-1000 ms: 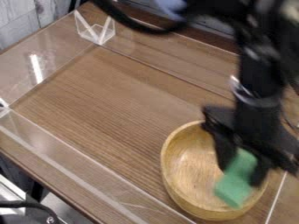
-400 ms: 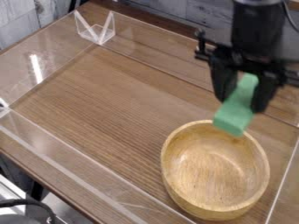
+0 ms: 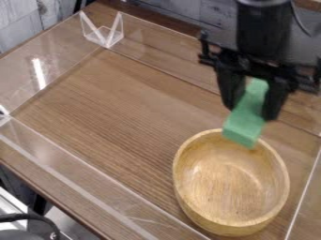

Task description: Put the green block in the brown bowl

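I need to open my gripper to let go of the green block on the middle of the brown bowl's bottom (image 3: 228, 190).
My black gripper (image 3: 256, 94) points straight down and is shut on the upper end of the green block (image 3: 247, 120). The block hangs tilted in the air, its lower end just above the far rim of the brown bowl (image 3: 234, 183). That wide wooden bowl rests on the tabletop at the lower right, and nothing lies inside it. The arm rises out of the top of the view.
A wood-grain tabletop (image 3: 113, 103) is ringed by low clear plastic walls (image 3: 51, 164). A small clear stand (image 3: 103, 31) sits at the far left corner. The table's front edge runs along the lower left.
The gripper has lifted the green block up out of the bowl and shifted slightly left; the bowl now holds nothing. Over the last half second it has barely moved.
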Robot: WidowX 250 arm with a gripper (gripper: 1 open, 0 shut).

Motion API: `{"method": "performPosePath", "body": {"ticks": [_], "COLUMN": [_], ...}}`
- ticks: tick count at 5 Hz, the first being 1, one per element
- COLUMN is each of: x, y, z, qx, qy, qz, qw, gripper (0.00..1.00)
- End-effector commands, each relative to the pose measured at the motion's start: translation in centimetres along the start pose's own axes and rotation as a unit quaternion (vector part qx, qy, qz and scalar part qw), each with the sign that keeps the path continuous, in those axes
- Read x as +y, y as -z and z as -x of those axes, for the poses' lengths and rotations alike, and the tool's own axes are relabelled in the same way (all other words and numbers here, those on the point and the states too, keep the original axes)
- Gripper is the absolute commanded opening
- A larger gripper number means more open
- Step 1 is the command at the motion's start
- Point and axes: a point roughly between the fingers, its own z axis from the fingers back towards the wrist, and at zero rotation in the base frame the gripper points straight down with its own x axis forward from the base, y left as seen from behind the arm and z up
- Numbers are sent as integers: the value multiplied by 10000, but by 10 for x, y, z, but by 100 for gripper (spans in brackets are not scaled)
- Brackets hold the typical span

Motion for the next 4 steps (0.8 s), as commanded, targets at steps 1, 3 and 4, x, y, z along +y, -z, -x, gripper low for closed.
{"method": "performPosePath", "body": {"ticks": [1,3,4], "x": [-16,-21,-21], "y": [-7,19,28], "z": [4,13,17], "qx": [-287,-353,-345], "qy": [111,211,220], "qz": [72,56,68], "qw": [9995,9991,9991], "gripper": [0,0,0]}}
